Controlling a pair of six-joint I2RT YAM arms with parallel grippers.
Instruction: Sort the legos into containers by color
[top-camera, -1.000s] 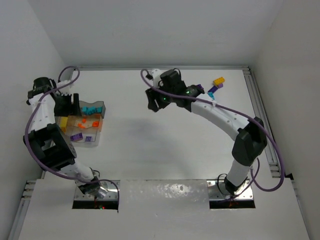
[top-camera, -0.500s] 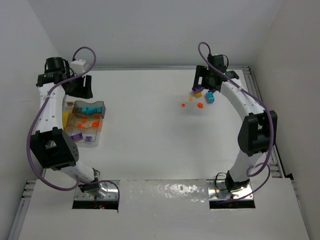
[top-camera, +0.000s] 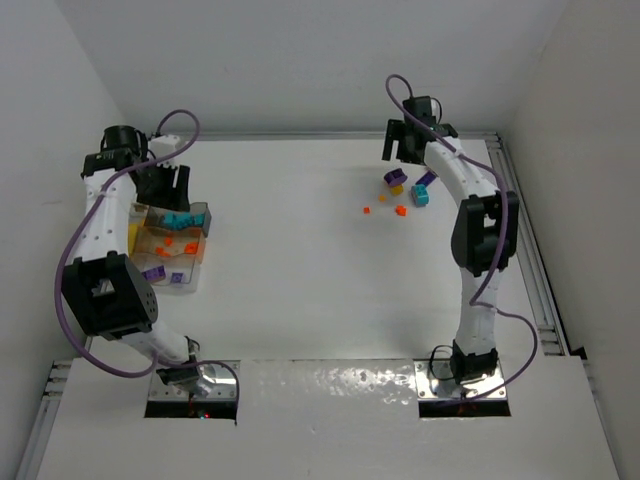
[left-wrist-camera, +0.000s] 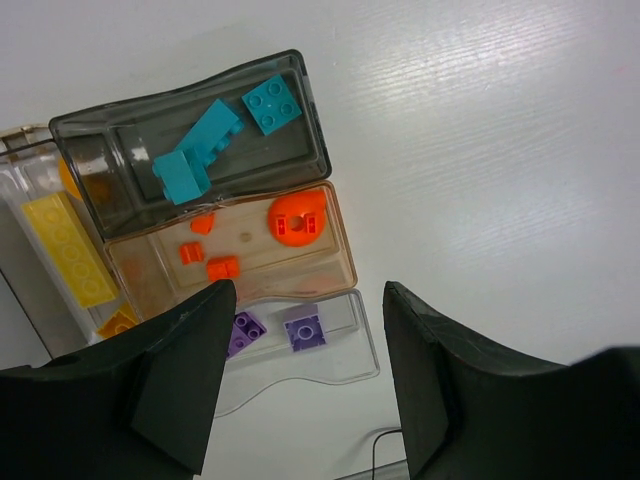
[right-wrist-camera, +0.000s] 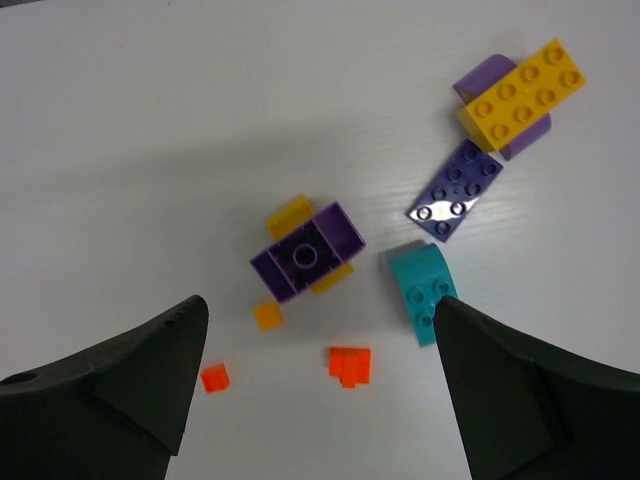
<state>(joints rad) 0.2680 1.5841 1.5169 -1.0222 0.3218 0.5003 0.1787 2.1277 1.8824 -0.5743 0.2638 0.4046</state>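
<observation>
Next, I close my right gripper on the long sides (top-camera: 395, 178) (right-wrist-camera: 305, 257) of the upturned purple brick, the one that is sitting across the yellow piece.
The containers (top-camera: 195, 283) are a clear divided tray at the left. In the left wrist view the tray (left-wrist-camera: 370, 350) holds teal legos (left-wrist-camera: 200, 150), orange legos (left-wrist-camera: 295, 220), purple legos (left-wrist-camera: 305, 330) and a long yellow brick (left-wrist-camera: 70, 250), each colour in its own compartment. My left gripper (left-wrist-camera: 305, 400) hovers open above the tray with nothing between its fingers. My right gripper (right-wrist-camera: 320, 390) hangs open above loose legos at the back right: an upturned purple brick (right-wrist-camera: 305, 250) over a yellow piece, a teal curved brick (right-wrist-camera: 420, 290), small orange bits (right-wrist-camera: 350, 365) and a yellow brick (right-wrist-camera: 520, 90).
A dark purple plate (right-wrist-camera: 455, 190) lies between the teal and yellow bricks. A metal rail (top-camera: 520, 230) runs along the table's right edge, close to the loose pile (top-camera: 405, 195). White walls close in the back and both sides.
My right arm has swung from the back middle to over the loose pile at the right, and its jaws have opened wide. My left gripper has shifted slightly at the tray's far end.
</observation>
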